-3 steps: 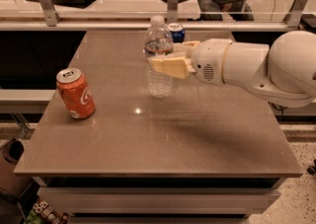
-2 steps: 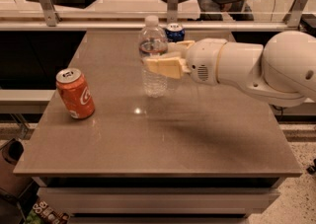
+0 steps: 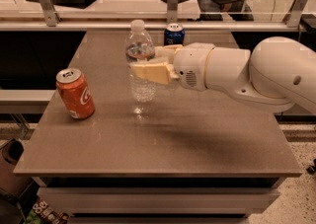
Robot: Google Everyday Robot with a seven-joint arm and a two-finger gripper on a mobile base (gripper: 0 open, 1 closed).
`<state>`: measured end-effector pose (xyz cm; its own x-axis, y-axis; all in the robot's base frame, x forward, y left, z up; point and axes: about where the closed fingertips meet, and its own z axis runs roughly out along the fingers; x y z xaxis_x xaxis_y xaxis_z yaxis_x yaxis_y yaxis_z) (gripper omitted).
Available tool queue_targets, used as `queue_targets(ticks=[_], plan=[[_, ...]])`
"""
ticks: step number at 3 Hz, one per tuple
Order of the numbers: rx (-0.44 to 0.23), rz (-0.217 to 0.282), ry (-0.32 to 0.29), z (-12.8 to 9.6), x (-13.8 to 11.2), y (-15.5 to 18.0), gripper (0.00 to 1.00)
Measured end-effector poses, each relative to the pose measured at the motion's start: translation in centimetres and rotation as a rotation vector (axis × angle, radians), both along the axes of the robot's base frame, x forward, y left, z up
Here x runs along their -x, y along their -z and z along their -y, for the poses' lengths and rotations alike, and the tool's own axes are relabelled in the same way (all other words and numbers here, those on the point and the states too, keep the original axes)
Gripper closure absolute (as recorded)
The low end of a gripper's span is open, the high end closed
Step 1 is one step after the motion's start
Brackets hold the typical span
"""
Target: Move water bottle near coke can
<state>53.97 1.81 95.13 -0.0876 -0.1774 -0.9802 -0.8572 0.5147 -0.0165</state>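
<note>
I will release the water bottle on the brown table (image 3: 111, 122) close beside the coke can, on my arm's side.
The clear ribbed water bottle (image 3: 140, 53) with its white cap stands upright over the middle of the brown table (image 3: 197, 139), lifted a little off the surface. My gripper (image 3: 148, 65) reaches in from the right and is shut on the bottle at mid height, its cream fingers (image 3: 150, 72) hiding the label band. The orange-red coke can (image 3: 75, 93) with white script stands upright near the table's left edge, about a bottle's height to the left of the bottle and apart from it.
A dark blue Pepsi can (image 3: 174, 34) stands at the table's back edge, just behind my gripper. My bulky white arm (image 3: 266, 72) spans the right half of the table. A glass railing with metal posts (image 3: 172, 1) runs behind.
My gripper has carried the water bottle leftward, closer to the coke can. The coke can and the Pepsi can have not moved.
</note>
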Motion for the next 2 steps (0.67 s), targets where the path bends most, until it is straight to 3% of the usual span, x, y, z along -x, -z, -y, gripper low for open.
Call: queue_targets(ticks=[2], plan=[[0.013,-0.027,-0.022,-2.5,2.1,1.1,1.00]])
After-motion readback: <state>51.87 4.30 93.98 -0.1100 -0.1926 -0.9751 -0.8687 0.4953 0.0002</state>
